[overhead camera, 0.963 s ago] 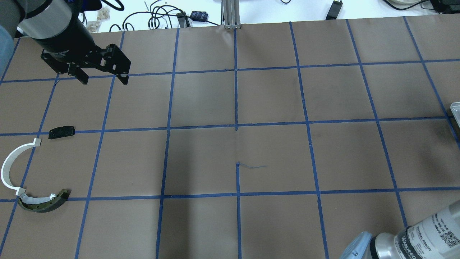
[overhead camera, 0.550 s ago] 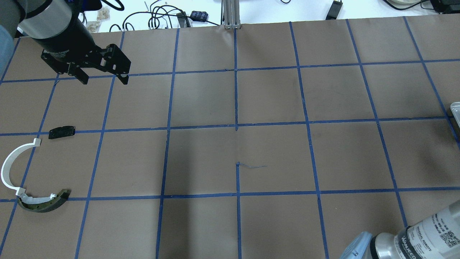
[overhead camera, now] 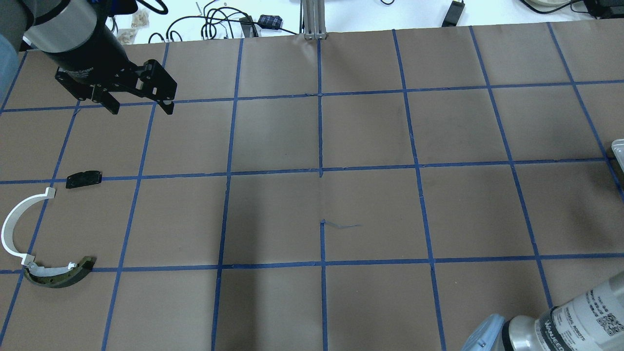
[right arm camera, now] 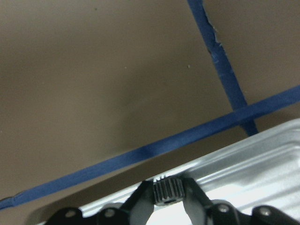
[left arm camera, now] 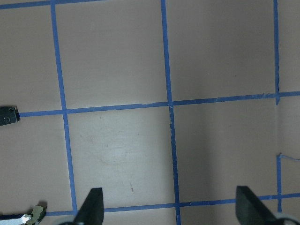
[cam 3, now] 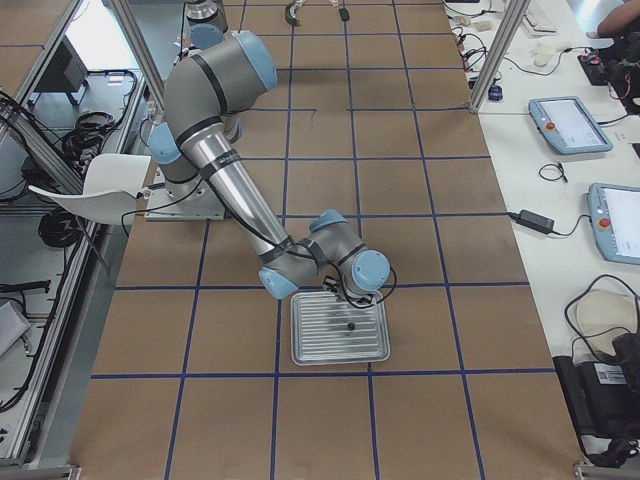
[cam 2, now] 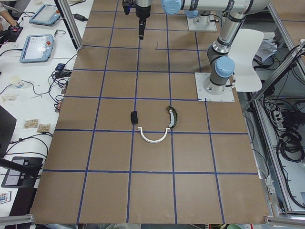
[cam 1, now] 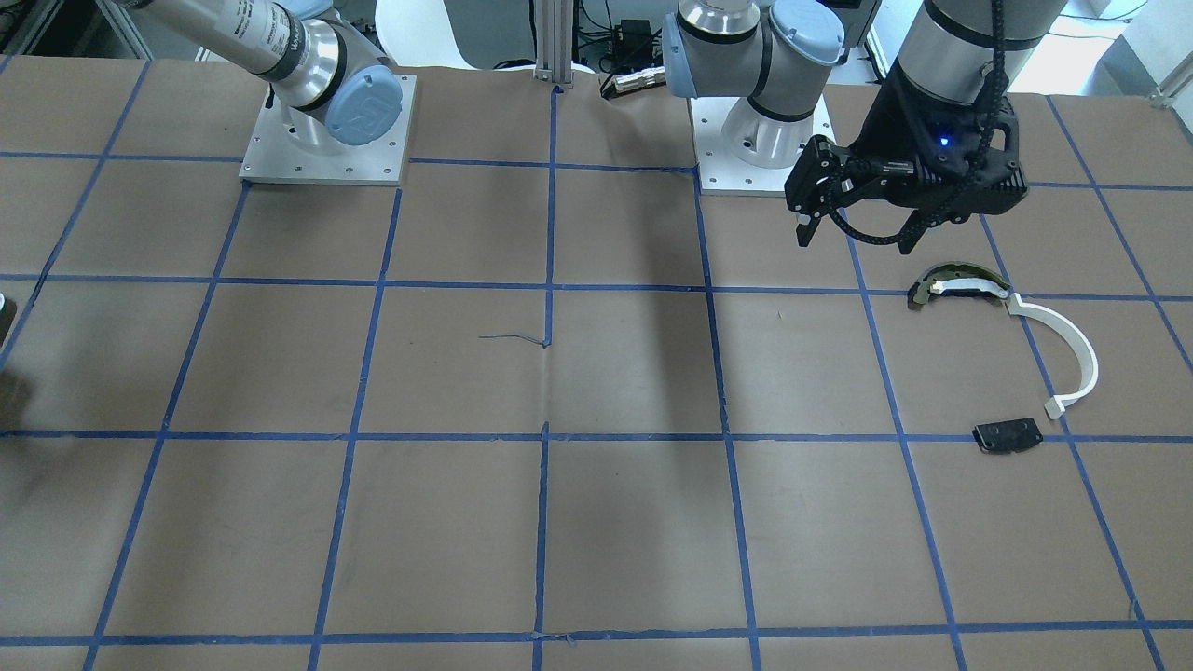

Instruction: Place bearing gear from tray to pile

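I need to let go of the bearing gear, now over the silver tray's near edge, with my right gripper on the brown paper [cam 1: 572, 403] beside the gap in the middle tape line.
The bearing gear [right arm camera: 165, 192] is a small dark toothed wheel. My right gripper [right arm camera: 165, 188] is shut on it, over the near edge of the silver ribbed tray [right arm camera: 262, 159]. The tray also shows in the exterior right view [cam 3: 340, 357] under the right arm's wrist. The pile lies on the table's left: a white arc [overhead camera: 13, 219], an olive-and-white curved piece [overhead camera: 58, 276] and a black plate [overhead camera: 84, 179]. My left gripper [overhead camera: 141, 106] is open and empty, high above the table beyond the pile; the left wrist view [left arm camera: 169, 206] shows its fingertips wide apart.
The table is brown paper with a blue tape grid. Cables and small devices [overhead camera: 229, 22] lie past the far edge. Only a corner of the tray [overhead camera: 618, 148] shows at the right edge. The right arm's elbow [overhead camera: 551, 326] fills the lower right corner.
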Available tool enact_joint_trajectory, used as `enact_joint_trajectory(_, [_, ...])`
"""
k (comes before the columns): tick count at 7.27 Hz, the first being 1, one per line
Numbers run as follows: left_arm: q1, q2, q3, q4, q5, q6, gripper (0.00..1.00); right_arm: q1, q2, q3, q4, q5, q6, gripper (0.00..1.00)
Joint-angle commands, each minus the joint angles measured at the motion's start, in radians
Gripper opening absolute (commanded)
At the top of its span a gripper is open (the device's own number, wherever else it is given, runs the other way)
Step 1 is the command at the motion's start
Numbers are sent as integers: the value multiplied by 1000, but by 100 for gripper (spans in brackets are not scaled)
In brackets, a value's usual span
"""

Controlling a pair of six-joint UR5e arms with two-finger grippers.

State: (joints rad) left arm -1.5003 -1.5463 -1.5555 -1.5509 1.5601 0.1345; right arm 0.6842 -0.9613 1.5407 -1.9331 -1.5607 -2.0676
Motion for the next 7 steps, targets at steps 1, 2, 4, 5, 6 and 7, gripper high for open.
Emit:
enact_joint_trajectory(1, [0, 0, 0, 0, 0, 1, 100, -2, -11, -13, 37, -25, 12, 0])
enact_joint_trajectory(2, [0, 0, 0, 0, 0, -1, 100, -2, -33, -17, 37, -27, 17, 0])
enact_joint_trajectory(4, [0, 0, 0, 0, 0, 1, 100, 14, -86, -18, 96, -42, 85, 0])
enact_joint_trajectory(5, [0, 0, 0, 0, 0, 1, 100, 53, -138, -8, 176, -38, 227, 0])
enact_joint_trajectory(6, [0, 0, 0, 0, 0, 1, 100, 128, -204, 7, 268, -32, 370, 0])
enact_joint_trajectory(7, [2, 0, 0, 0, 0, 1, 100, 205, -271, 36, 332, -13, 546, 0])
